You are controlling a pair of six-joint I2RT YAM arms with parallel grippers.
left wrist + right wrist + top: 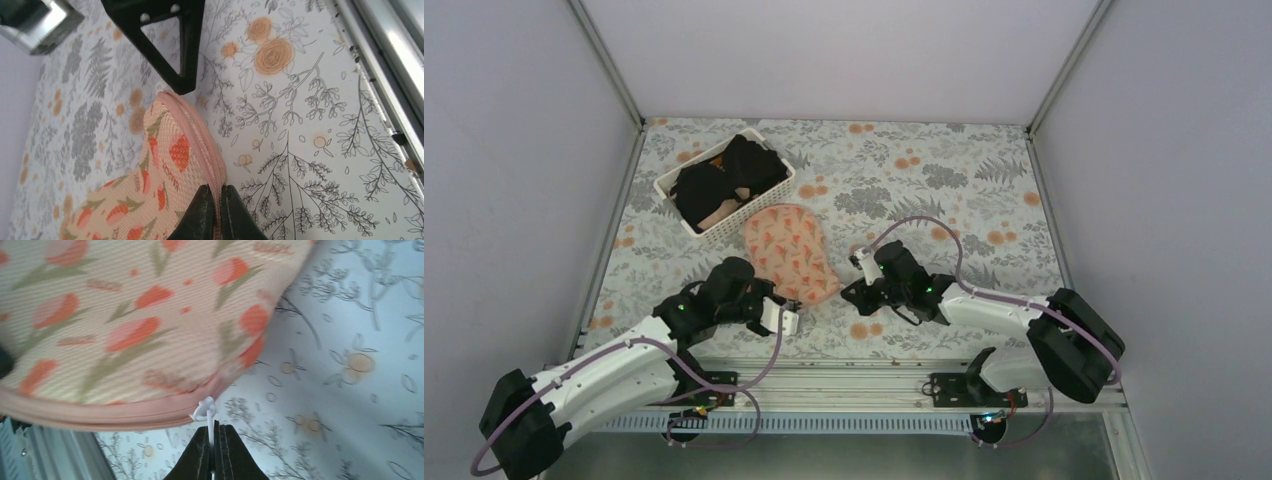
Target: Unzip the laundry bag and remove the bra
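Note:
The pink zip edge is held by my left gripper far from the zipper pull, so I need to open that gripper and take the zip edge [175, 105] close beside the zipper pull before unzipping.
The laundry bag [789, 255] lies flat on the floral tablecloth, pink with orange-red flowers, its zip closed along the edge that shows. My left gripper [797, 305] is at the bag's near end. In the left wrist view it [216, 195] is shut on the bag's pink zip edge [202, 145]. My right gripper [852, 297] is just right of the bag's near end. In the right wrist view it [214, 434] is shut on the white zipper pull [207, 412], beside the bag [140, 330]. The bra is hidden.
A white slatted basket [686, 222] with black clothes [729, 175] stands at the back left, touching the bag's far end. A metal rail [854, 375] runs along the near table edge. Grey walls enclose the left, back and right sides.

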